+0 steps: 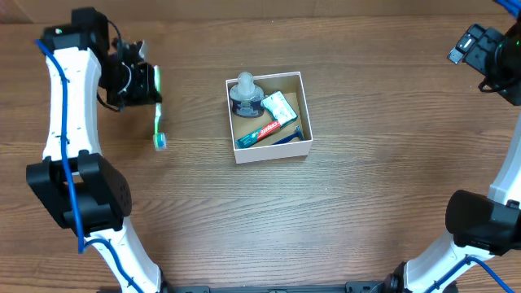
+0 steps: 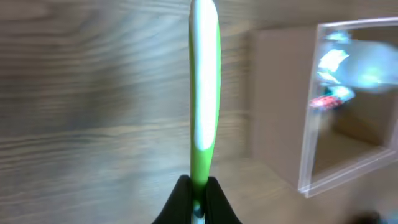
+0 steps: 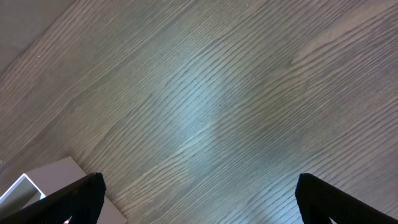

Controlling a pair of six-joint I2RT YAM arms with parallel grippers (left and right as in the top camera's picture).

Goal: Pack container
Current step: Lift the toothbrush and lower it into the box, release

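Note:
The robot's left gripper will set the toothbrush down in the box [image 1: 267,120] between the grey jar and the red and green tube.
The container [image 1: 230,114] is a square white box with a brown inside at the table's middle. In it lie a round grey jar with a clear cap [image 1: 245,96], a red and green tube [image 1: 260,133], a white packet [image 1: 280,107] and a blue razor [image 1: 291,137]. My left gripper [image 1: 155,91] is shut on a green and white toothbrush [image 1: 159,122] and holds it left of the box. In the left wrist view the toothbrush [image 2: 203,93] sticks out from the jaws [image 2: 198,202], with the box [image 2: 308,149] to the right. My right gripper [image 3: 199,196] is open and empty at the far right.
The wooden table [image 1: 366,203] spreads all around the box. The right wrist view shows the box's corner [image 3: 28,186] at its lower left and bare wood elsewhere. Both arm bases stand at the near edge.

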